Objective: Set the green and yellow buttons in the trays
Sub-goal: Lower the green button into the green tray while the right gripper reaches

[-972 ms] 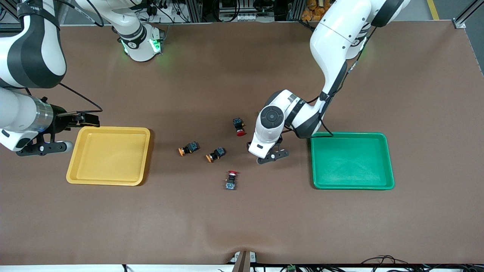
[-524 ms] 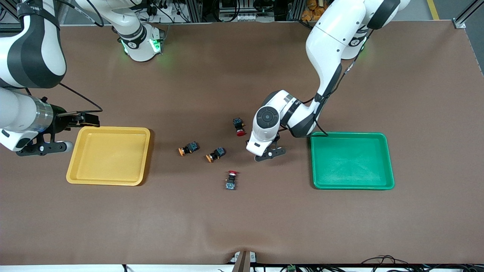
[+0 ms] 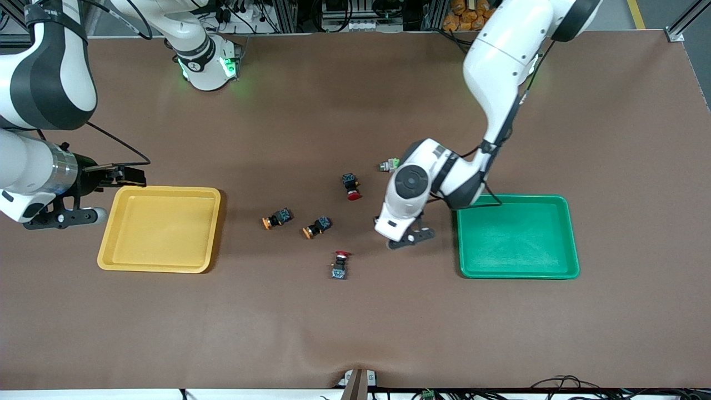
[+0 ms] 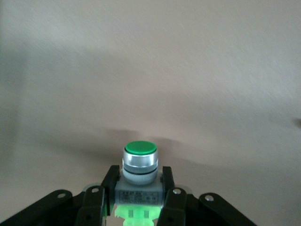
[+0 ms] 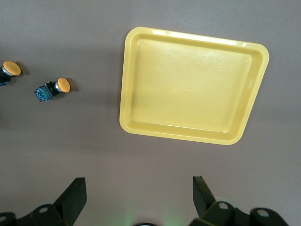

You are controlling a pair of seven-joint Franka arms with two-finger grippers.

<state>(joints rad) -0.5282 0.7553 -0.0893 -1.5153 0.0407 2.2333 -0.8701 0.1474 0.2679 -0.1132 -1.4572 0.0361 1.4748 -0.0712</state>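
The green button, now over bare table beside the tray, will be let go by my left gripper in the green tray (image 3: 484, 238), near the rim that faces the yellow buttons.
My left gripper (image 4: 139, 178) is shut on a green button (image 4: 139, 157) with a pale grey body, cap pointing away from the wrist. In the front view that gripper (image 3: 401, 232) hangs over bare table beside the green tray (image 3: 572, 233), and the held button is hidden under the hand. A second green button (image 3: 390, 164) lies on the table by the left forearm. Two yellow buttons (image 3: 276, 218) (image 3: 316, 226) lie mid-table; they also show in the right wrist view (image 5: 54, 88). My right gripper (image 3: 132, 176) waits open and empty by the yellow tray (image 3: 111, 244).
Two red-capped buttons lie on the table, one (image 3: 351, 186) farther from the front camera than the yellow ones, one (image 3: 340, 264) nearer. The yellow tray (image 5: 141, 127) holds nothing, and neither does the green tray.
My left arm has moved toward the green tray with the green button in its grip. The second green button, hidden under the arm before, now shows. The right arm has not moved.
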